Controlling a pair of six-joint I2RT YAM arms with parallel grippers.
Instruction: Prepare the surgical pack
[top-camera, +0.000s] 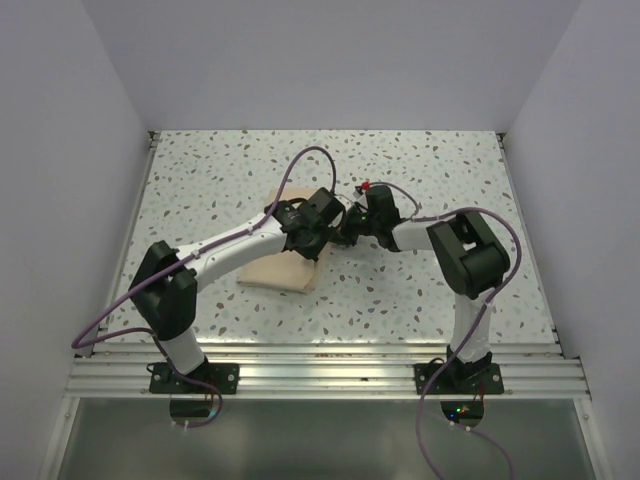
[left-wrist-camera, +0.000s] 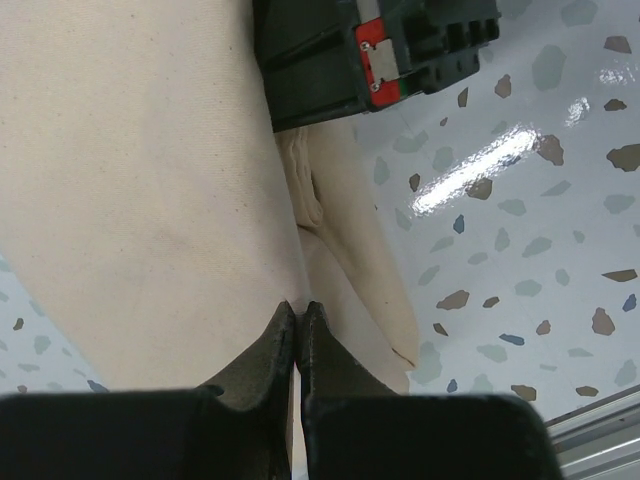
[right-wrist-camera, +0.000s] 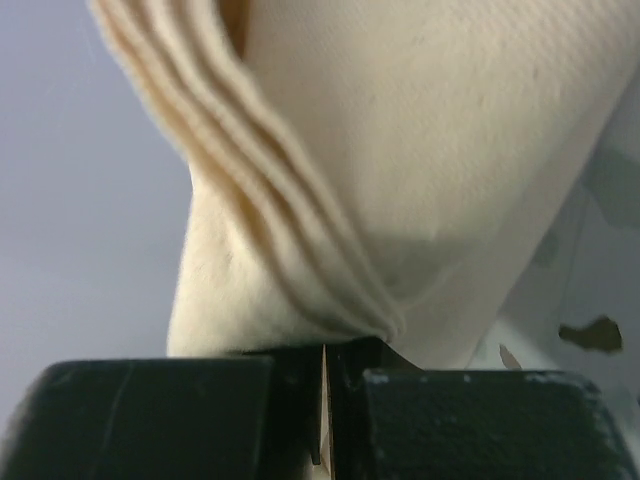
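I can see the lower flap sticking out past the upper layer's edge, so I will open my left gripper and take that edge by the upper layer's near corner (top-camera: 307, 289) to cover the flap.
The surgical pack (top-camera: 280, 270) is a tan fabric sheet, folded into a thick bundle on the speckled table, mostly under my left arm. My left gripper (top-camera: 335, 228) is shut on a fold of the fabric (left-wrist-camera: 150, 180); its fingertips (left-wrist-camera: 298, 305) pinch the cloth edge. My right gripper (top-camera: 355, 235) meets it from the right and is shut on a bunched corner of the fabric (right-wrist-camera: 400, 130), with several layers pleated just above its jaws (right-wrist-camera: 325, 350). The right gripper's body (left-wrist-camera: 380, 50) shows at the top of the left wrist view. No tray or instruments show.
The speckled white tabletop (top-camera: 430, 180) is walled at the back and both sides. An aluminium rail (top-camera: 320, 375) runs along the near edge by the arm bases. Purple cables (top-camera: 300, 165) loop above both arms.
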